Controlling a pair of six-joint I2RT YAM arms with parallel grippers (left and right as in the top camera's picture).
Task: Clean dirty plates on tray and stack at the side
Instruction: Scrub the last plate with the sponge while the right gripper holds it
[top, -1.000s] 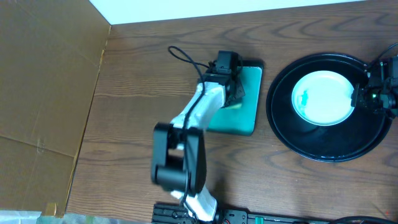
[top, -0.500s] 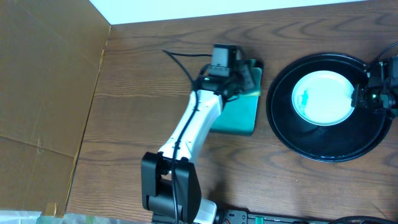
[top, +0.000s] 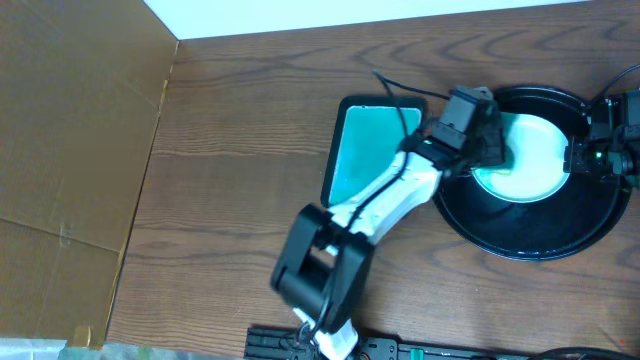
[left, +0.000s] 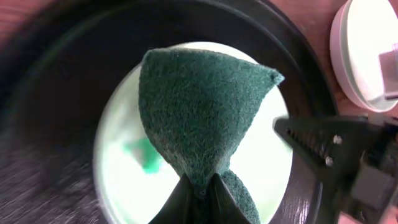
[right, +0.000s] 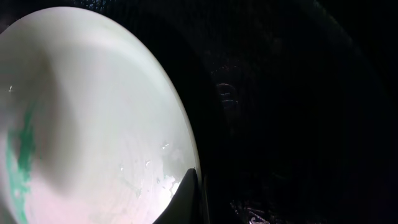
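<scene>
The robot's left gripper will release the dark green scouring pad in the middle of the teal rectangular tray (top: 375, 164).
One white plate (top: 525, 150) lies in the black tray (top: 520, 235); it also shows in the left wrist view (left: 118, 180) and the right wrist view (right: 93, 112). A teal smear (left: 145, 159) marks its left part. My left gripper (top: 488, 150) is shut on a dark green scouring pad (left: 199, 106) and holds it over the plate's left part; its jaws (left: 199, 190) pinch the pad's lower end. My right gripper (top: 577, 157) is shut on the plate's right rim, with its finger (right: 189, 193) on the edge. Another plate is partly in view beyond the black tray's rim in the left wrist view.
A teal rectangular tray (top: 368, 150) lies bare left of the black tray. Brown cardboard (top: 70, 150) covers the left side. My left arm (top: 370, 210) crosses the table's middle.
My left arm has swung right from the teal tray to over the black tray, carrying the pad. The teal tray is now uncovered. The right arm has not moved.
</scene>
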